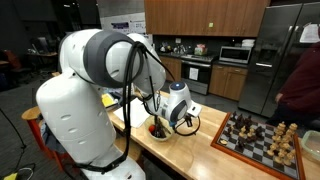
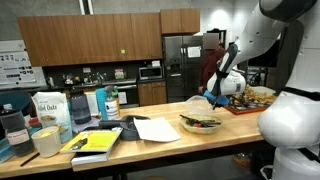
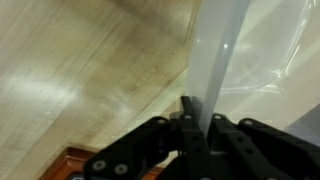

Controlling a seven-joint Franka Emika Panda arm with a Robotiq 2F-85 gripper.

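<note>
I will release the clear plastic container on the wooden counter [image 1: 180,119] between bowl and chessboard, nearer the bowl.
In the wrist view my gripper [image 3: 197,112] is shut on a pale translucent plastic container [image 3: 215,50], which rises from between the black fingers [image 3: 187,108] and spreads to the right. Light wood counter [image 3: 80,70] lies below. In both exterior views the gripper [image 1: 158,120] [image 2: 212,98] hangs just beyond a shallow bowl [image 1: 158,134] [image 2: 200,124] holding dark and red items. The held container is hard to make out in exterior view 1 but clearly visible in exterior view 2.
A chessboard with pieces [image 1: 255,140] [image 2: 255,97] sits beside the bowl. A white paper [image 2: 155,128], a yellow notebook [image 2: 95,142], a bag of rolled oats and bottles occupy the counter's other end. A person in red [image 1: 300,80] stands behind.
</note>
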